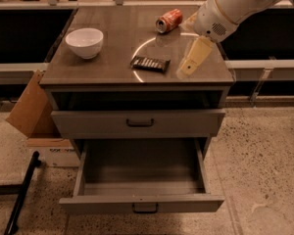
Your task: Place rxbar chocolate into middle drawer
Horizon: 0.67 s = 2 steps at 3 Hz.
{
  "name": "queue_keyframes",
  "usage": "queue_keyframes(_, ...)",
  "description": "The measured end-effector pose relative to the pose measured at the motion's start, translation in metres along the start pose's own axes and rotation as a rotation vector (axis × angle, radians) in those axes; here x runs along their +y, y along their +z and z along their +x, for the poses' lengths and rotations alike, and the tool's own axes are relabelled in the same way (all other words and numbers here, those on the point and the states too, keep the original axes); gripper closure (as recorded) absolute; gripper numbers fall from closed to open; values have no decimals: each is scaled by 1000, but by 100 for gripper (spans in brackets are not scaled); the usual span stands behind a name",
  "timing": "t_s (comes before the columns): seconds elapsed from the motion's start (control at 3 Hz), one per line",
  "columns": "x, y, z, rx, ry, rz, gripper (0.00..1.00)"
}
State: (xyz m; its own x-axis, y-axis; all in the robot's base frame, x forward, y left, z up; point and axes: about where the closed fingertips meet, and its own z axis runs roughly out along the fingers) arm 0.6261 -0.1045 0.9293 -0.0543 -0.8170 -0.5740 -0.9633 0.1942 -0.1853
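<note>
The middle of the rxbar chocolate (pixel 151 64) on the grey countertop is the next place my gripper should go to and close on.
The rxbar chocolate (pixel 150 63) lies flat on the grey countertop (pixel 112 62), near the front middle. My gripper (pixel 187 66) hangs over the counter's front right, just to the right of the bar and apart from it, with nothing seen in it. The middle drawer (pixel 142 203) is pulled out below the counter and its inside is bare. The drawer above it (pixel 139 123) is shut.
A white bowl (pixel 85 42) stands at the counter's left. An orange-red soda can (pixel 168 20) lies on its side at the back. A cardboard box (pixel 32 111) leans at the cabinet's left. A dark bar (pixel 20 195) lies on the floor at the lower left.
</note>
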Motion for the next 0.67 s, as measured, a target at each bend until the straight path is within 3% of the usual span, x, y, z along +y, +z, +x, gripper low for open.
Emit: queue_keyframes(0.67, -27, 61, -18, -64, 40, -28, 0)
